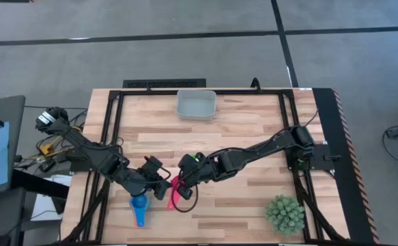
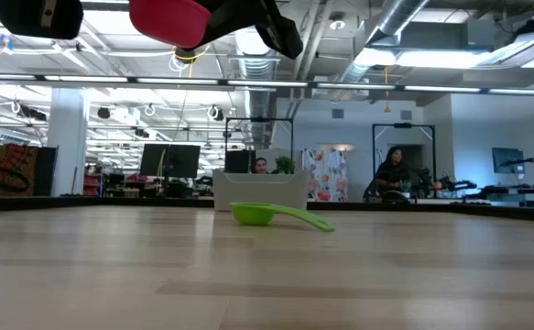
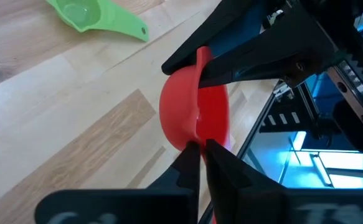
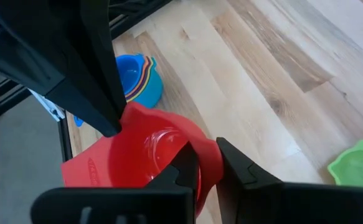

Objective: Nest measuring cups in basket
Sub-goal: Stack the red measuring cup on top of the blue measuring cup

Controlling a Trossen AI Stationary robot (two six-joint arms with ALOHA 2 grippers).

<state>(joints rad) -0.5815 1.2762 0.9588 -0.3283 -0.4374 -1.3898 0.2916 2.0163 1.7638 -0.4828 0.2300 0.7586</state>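
Both my grippers are pinching the red cup by its rim. Next, my left gripper takes the flat handle point(image 4: 88, 167) before it lowers the bowl into the blue cup.
The red measuring cup point(image 1: 175, 186) hangs in the air between my two grippers, over the table's near middle; in the low view the red cup point(image 2: 169, 19) is high above the wood. My left gripper point(image 3: 201, 152) and my right gripper point(image 4: 206, 163) are both shut on it from opposite sides. The green cup point(image 2: 253, 214) sits on its base on the table, just beyond the grippers. A nested stack of cups point(image 4: 134, 78), blue innermost and teal outermost, stands on the table near its near-left edge. The basket point(image 1: 196, 104) rests at the far middle. My left gripper pinches the red cup's handle point(image 3: 197, 138) between its two fingers, close to the bowl. It comes from the table's left. The cup is lifted clear of the table. My right gripper pinches the opposite side of the red cup's wall point(image 4: 207, 152), one finger inside and one outside. It comes from the table's right. The cup's flat handle point(image 4: 88, 168) sticks out to one side.
A spiky green plant point(image 1: 285, 213) stands at the near right corner. Black frame rails point(image 1: 110, 137) run along the table's left, right and far sides. Bare wood lies between the grippers and the basket. People sit in the room beyond the table.
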